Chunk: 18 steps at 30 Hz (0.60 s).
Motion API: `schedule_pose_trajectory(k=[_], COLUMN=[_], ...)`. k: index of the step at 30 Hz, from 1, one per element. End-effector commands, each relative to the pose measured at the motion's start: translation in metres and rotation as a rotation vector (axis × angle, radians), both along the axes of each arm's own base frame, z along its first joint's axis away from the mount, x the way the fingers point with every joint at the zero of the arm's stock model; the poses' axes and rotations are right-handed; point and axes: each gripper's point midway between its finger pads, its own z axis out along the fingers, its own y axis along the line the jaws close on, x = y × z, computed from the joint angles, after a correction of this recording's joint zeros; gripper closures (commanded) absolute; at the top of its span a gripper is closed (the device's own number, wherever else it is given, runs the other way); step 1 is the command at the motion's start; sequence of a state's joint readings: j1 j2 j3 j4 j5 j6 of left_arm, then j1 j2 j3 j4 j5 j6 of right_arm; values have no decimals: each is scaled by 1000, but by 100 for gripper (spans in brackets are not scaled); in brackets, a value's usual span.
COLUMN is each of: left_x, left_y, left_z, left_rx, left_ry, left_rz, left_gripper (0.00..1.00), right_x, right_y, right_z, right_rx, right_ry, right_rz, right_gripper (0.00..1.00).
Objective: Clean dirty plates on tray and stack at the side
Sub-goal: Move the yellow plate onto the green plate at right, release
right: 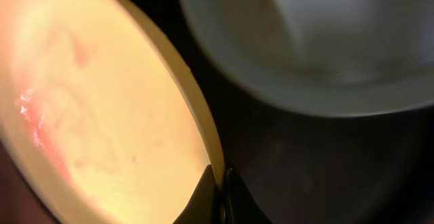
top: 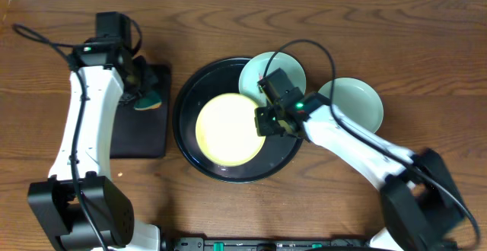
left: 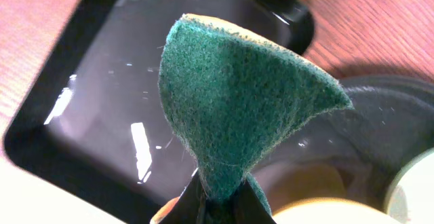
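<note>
The robot's right gripper will release the pale yellow plate to rest on the mint plate (top: pixel 349 109) outside the round black tray.
A pale yellow plate (top: pixel 228 129) is held just above the round black tray (top: pixel 190 91); red-orange smears show on it in the right wrist view (right: pixel 88 115). My right gripper (top: pixel 266 120) is shut on its right rim (right: pixel 218 183). A mint plate (top: pixel 255 72) leans on the tray's far right rim and also shows in the right wrist view (right: pixel 319 41). A second mint plate (top: pixel 358 103) sits on the table to the right of the tray. My left gripper (top: pixel 141 91) is shut on a green sponge (left: pixel 237 102) above the rectangular tray.
A smaller rectangular black tray (top: pixel 141 133) lies left of the round tray, seen below the sponge in the left wrist view (left: pixel 88 102). Cables loop over the table near both arms. The table is brown wood (top: pixel 380 23).
</note>
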<state>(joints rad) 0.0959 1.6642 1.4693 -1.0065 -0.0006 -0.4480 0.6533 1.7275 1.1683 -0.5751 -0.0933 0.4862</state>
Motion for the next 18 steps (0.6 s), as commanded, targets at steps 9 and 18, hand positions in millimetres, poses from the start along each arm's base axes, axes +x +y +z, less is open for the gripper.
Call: schedule_pose_trajectory(k=[9, 18], left_x=[1, 1], left_y=[12, 12], left_z=[7, 7], left_rx=[16, 16], left_ry=[-16, -15], left_rz=[21, 21], left_gripper=[93, 92], right_x=[22, 12], right_y=[-29, -12], right_z=[128, 198], right_rx=[-390, -607], right_ry=[-646, -976], right_rz=[-13, 28], right_gripper=[99, 99])
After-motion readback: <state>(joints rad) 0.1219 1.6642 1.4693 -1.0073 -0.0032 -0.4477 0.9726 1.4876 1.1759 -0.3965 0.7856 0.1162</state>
